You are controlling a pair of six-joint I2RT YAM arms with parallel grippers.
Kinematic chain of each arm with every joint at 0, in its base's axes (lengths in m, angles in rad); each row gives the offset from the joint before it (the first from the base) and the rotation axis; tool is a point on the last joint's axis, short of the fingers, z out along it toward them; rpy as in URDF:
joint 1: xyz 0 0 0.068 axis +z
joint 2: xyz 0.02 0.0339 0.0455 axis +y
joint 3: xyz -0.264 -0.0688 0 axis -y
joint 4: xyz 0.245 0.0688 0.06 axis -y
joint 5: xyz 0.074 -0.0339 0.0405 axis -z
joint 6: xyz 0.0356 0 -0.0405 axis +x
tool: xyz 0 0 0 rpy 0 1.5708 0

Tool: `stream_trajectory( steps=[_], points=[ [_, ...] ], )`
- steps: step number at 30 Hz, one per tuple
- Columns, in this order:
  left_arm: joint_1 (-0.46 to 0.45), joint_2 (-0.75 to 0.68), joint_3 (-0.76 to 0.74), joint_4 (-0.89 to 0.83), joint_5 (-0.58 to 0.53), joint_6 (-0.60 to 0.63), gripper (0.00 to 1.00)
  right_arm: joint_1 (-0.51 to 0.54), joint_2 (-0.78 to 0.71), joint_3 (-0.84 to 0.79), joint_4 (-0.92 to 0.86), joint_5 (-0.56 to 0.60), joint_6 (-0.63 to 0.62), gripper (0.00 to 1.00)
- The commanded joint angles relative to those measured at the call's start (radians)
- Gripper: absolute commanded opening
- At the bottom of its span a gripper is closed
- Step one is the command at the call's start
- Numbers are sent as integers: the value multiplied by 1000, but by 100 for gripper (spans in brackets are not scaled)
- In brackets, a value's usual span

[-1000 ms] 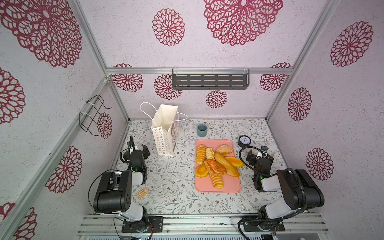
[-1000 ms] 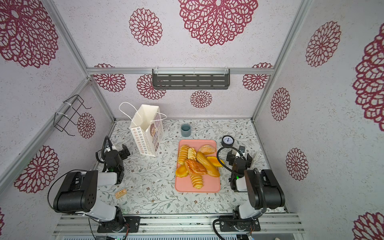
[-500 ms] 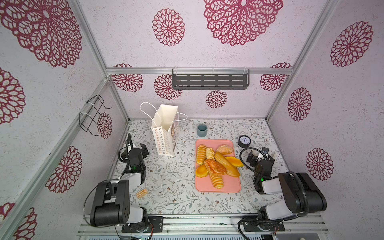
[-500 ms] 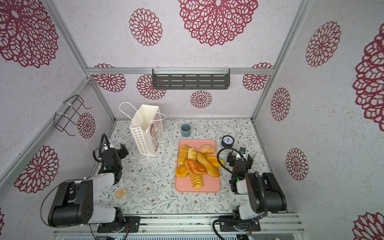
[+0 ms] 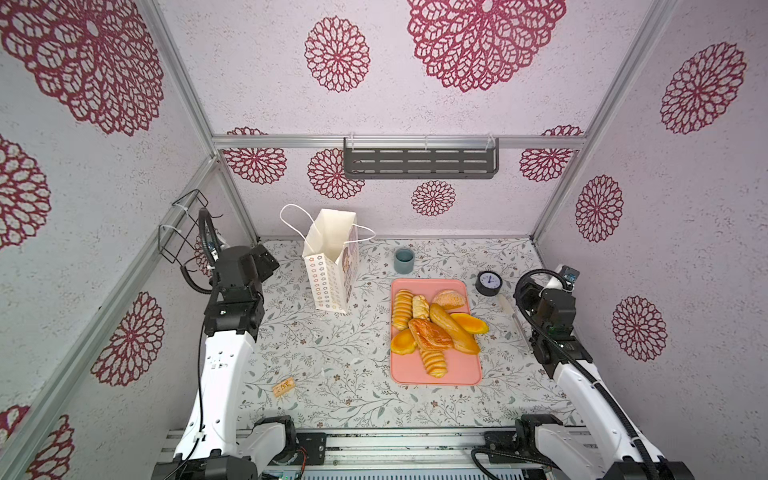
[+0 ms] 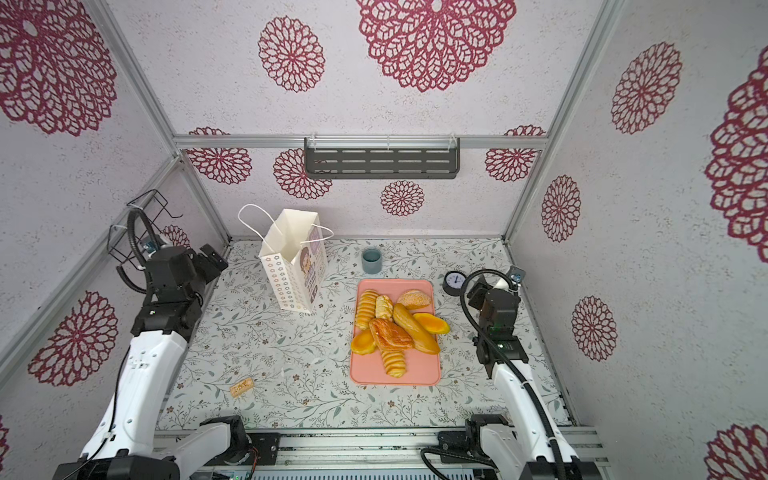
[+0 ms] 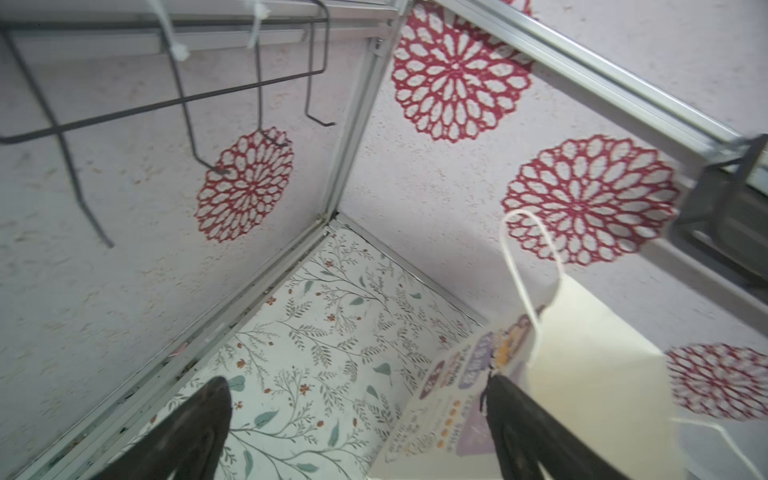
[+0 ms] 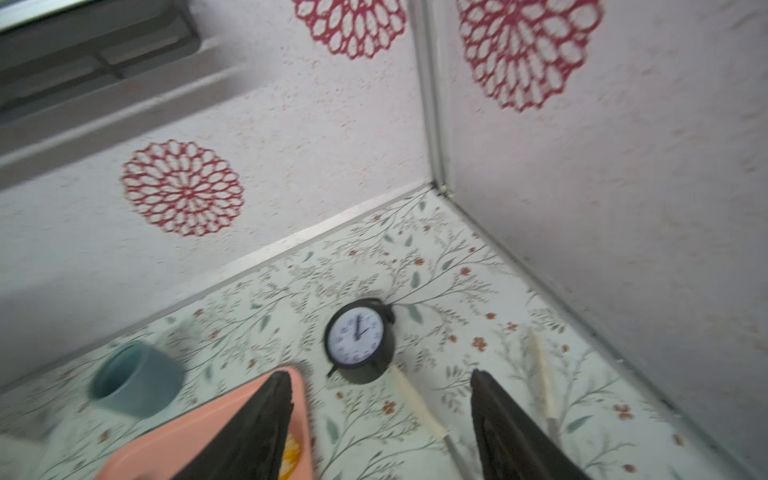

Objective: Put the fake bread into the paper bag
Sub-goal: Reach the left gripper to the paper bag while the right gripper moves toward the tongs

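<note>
My left gripper moves to the paper bag next and closes on the bag's top edge [image 5: 308, 246] that faces this gripper, by the near corner of the bag.
The fake bread [image 5: 434, 328] [image 6: 395, 328], several glossy golden pastries, lies piled on a pink tray [image 5: 457, 374] [image 6: 415, 376]. One orange oval hangs over the tray's right rim. The cream paper bag [image 5: 330, 266] [image 6: 291, 266] [image 7: 582, 374] stands upright and open, left of the tray. My left gripper [image 7: 355, 380] is open and empty above the floor beside the bag. My right gripper [image 8: 379, 374] is open and empty, over the floor to the right of the clock, near the right wall. In both top views the fingers are partly hidden under the wrists.
A teal cup [image 5: 403, 260] [image 8: 133, 380] stands behind the tray and a black clock [image 5: 488, 283] [image 8: 359, 338] to its right. Cream-handled knives [image 8: 415, 401] lie near the clock. A small tan piece [image 5: 284, 386] lies front left. A wire rack [image 5: 178, 232] hangs on the left wall.
Both arms have unfolded and risen from their low stance. The left wrist has lifted and moved left, away from the bag. Bread, tray and bag have not moved.
</note>
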Motion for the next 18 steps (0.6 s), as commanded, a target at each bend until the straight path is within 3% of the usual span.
stream_trajectory(
  steps=[1, 3, 6, 11, 13, 18],
  points=[
    [-1, 98, 202, -325, 207, 35, 97, 11, 22, 104, -203, -308, 79, 66],
    [-16, 177, 322, -425, 266, 59, 94, 36, 44, 149, -225, -391, 84, 60],
    [-79, 294, 469, -535, 264, 95, 92, 108, 84, 216, -265, -457, 79, 58],
    [-197, 481, 635, -638, 151, 146, 92, 256, 137, 314, -363, -411, 55, 65],
    [-218, 564, 696, -677, 123, 149, 89, 301, 134, 324, -378, -381, 53, 70],
    [-242, 704, 813, -726, 55, 149, 84, 352, 114, 320, -411, -344, 60, 73]
  ],
)
